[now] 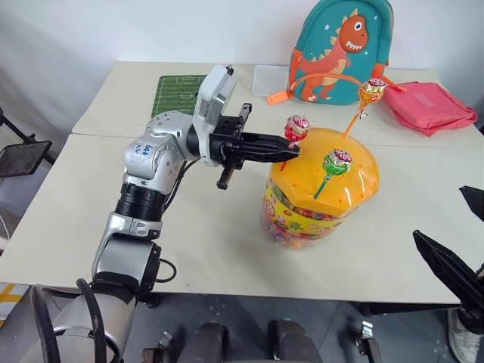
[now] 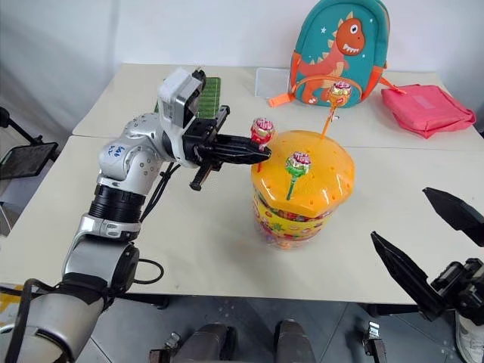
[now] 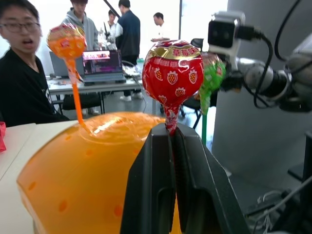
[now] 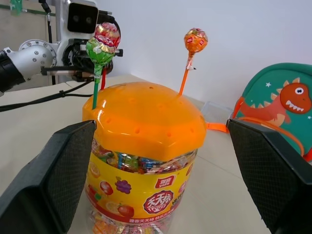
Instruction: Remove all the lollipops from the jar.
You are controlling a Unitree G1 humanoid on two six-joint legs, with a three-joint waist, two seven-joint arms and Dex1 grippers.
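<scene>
The robot's left gripper should release the red lollipop on the bare table (image 1: 112, 212) toward its side edge, well away from the jar.
The jar (image 1: 318, 215) stands mid-table, a clear tub with a candy print and an orange lid (image 1: 355, 178) dotted with holes. Three lollipops stick up from the lid. The red lollipop (image 1: 296, 128) is at the lid's left edge, and my left gripper (image 1: 293, 150) is shut on its stick just under the candy, as the left wrist view shows (image 3: 171, 73). The green lollipop (image 1: 337, 160) stands near the lid's front edge. Leaning at the far side is the orange lollipop (image 1: 372, 91). My right gripper (image 2: 399, 214) hangs open to the right of the jar, apart from it.
A teal dinosaur backpack (image 1: 340, 45) stands behind the jar, with a pink pouch (image 1: 429, 106) to its right. A green football-field mat (image 1: 180, 92) and a clear tray (image 1: 271, 79) lie at the back. Several people (image 3: 29, 73) are in the room beyond.
</scene>
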